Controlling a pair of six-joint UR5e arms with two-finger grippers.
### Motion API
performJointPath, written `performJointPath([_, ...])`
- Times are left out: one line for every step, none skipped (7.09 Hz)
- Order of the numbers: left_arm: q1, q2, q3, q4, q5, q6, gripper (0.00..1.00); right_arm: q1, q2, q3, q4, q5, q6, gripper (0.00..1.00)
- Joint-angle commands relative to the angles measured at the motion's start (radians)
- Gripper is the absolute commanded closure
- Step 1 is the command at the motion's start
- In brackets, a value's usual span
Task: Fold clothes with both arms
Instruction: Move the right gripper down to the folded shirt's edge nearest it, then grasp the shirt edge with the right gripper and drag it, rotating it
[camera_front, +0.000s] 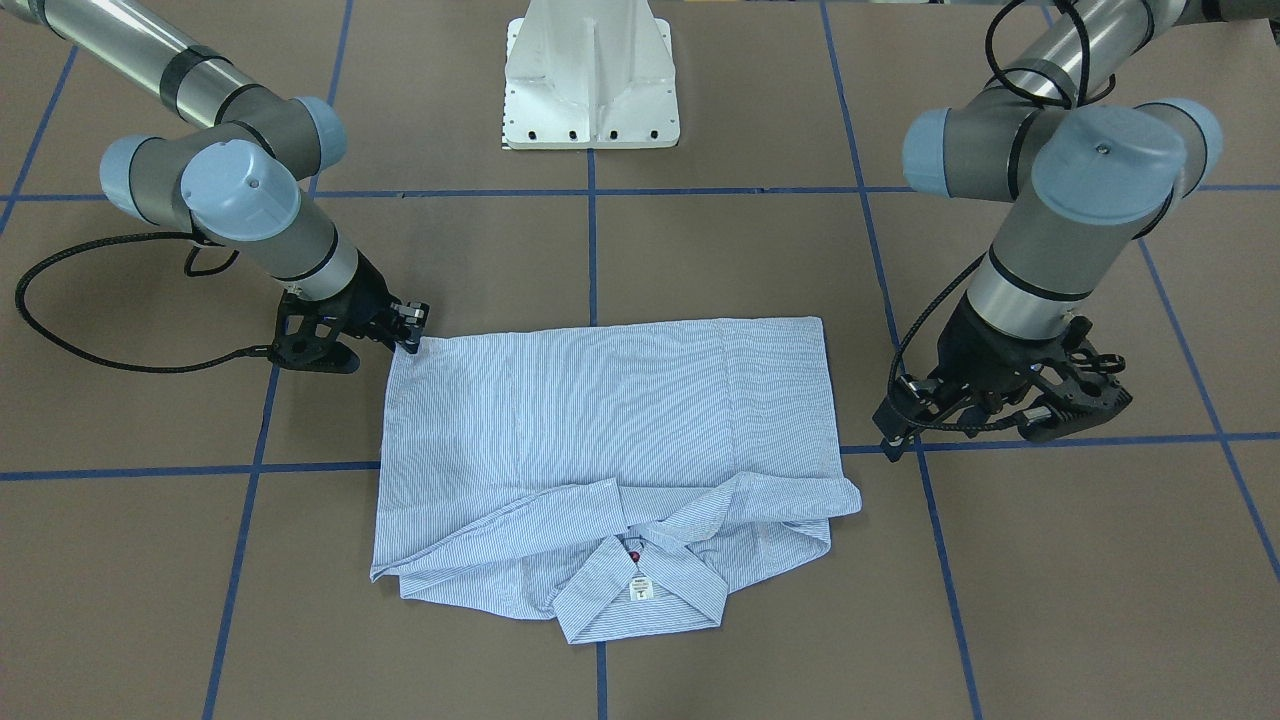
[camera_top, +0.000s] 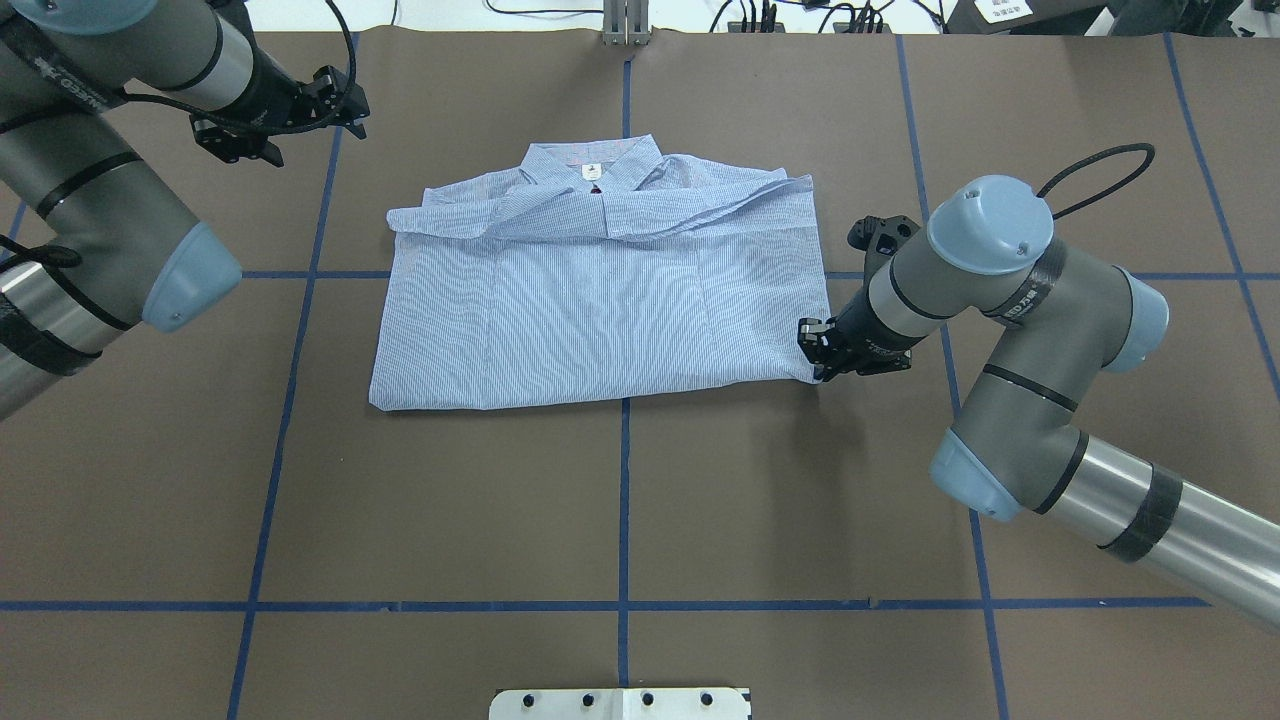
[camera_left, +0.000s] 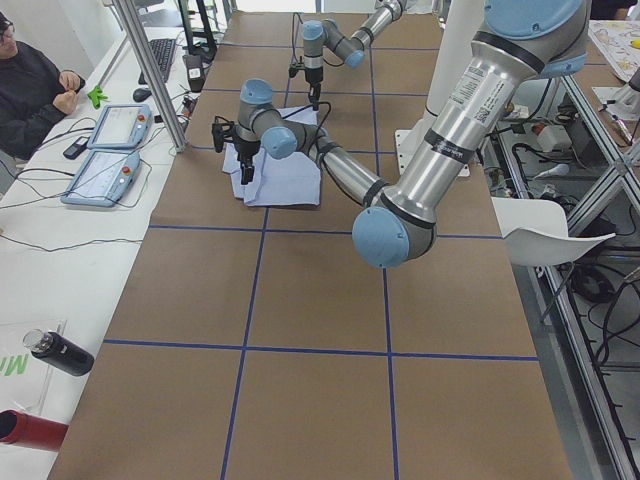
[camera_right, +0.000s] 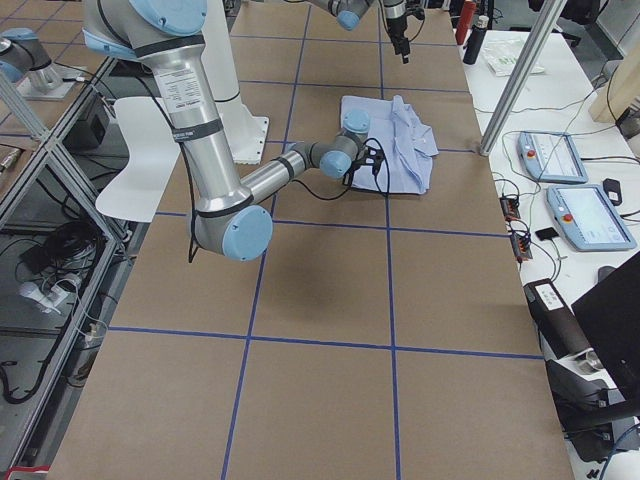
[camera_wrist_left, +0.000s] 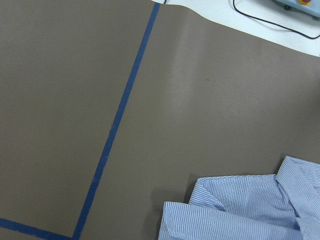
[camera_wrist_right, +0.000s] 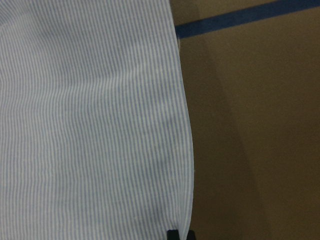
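Next, my right gripper lets go of the shirt's corner between the white pedestal base and a blue tape line (camera_front: 362, 91).
The blue-and-white striped shirt (camera_front: 610, 420) (camera_top: 600, 320) lies flat on the brown table, folded to a rectangle. Its sleeves are crossed below the collar, and the white neck label (camera_front: 640, 590) faces up. My right gripper (camera_front: 410, 325) (camera_top: 815, 355) is low at the shirt's corner nearest the robot. In the right wrist view its fingertips (camera_wrist_right: 172, 235) sit pinched together on the hem of the shirt (camera_wrist_right: 90, 125). My left gripper (camera_front: 1000, 410) (camera_top: 335, 100) hangs open and empty above the table, off the collar end. The left wrist view shows mostly bare table and blue tape, with part of the shirt at the bottom right.
Blue tape lines (camera_top: 625, 500) cross the table. The white pedestal base (camera_front: 590, 90) stands behind the shirt. Along the far side a bench holds teach pendants (camera_left: 105, 150) with a person (camera_left: 30, 90) seated there. An aluminium post (camera_left: 150, 70) and bottles (camera_left: 60, 352) stand on that side.
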Motion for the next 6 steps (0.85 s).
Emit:
performJointPath([0.001, -0.001, -0.024, 0.033, 0.000, 0.000, 0.02, 0.006, -0.003, 0.031, -0.045, 0.013, -0.002, 1.00])
performJointPath([0.001, -0.001, -0.034, 0.037, 0.000, 0.000, 0.02, 0.008, -0.050, 0.093, -0.066, 0.038, -0.002, 1.00])
performJointPath([0.002, -0.004, -0.040, 0.047, 0.000, 0.000, 0.02, 0.006, -0.140, 0.211, -0.111, 0.052, -0.004, 1.00])
performJointPath([0.004, -0.010, -0.043, 0.047, 0.000, -0.001, 0.02, 0.005, -0.226, 0.323, -0.137, 0.081, -0.002, 1.00])
performJointPath([0.004, -0.012, -0.043, 0.047, 0.000, -0.002, 0.02, -0.002, -0.327, 0.410, -0.140, 0.134, -0.002, 1.00])
performJointPath([0.005, -0.010, -0.052, 0.047, 0.000, -0.002, 0.02, -0.026, -0.421, 0.484, -0.140, 0.209, -0.001, 1.00])
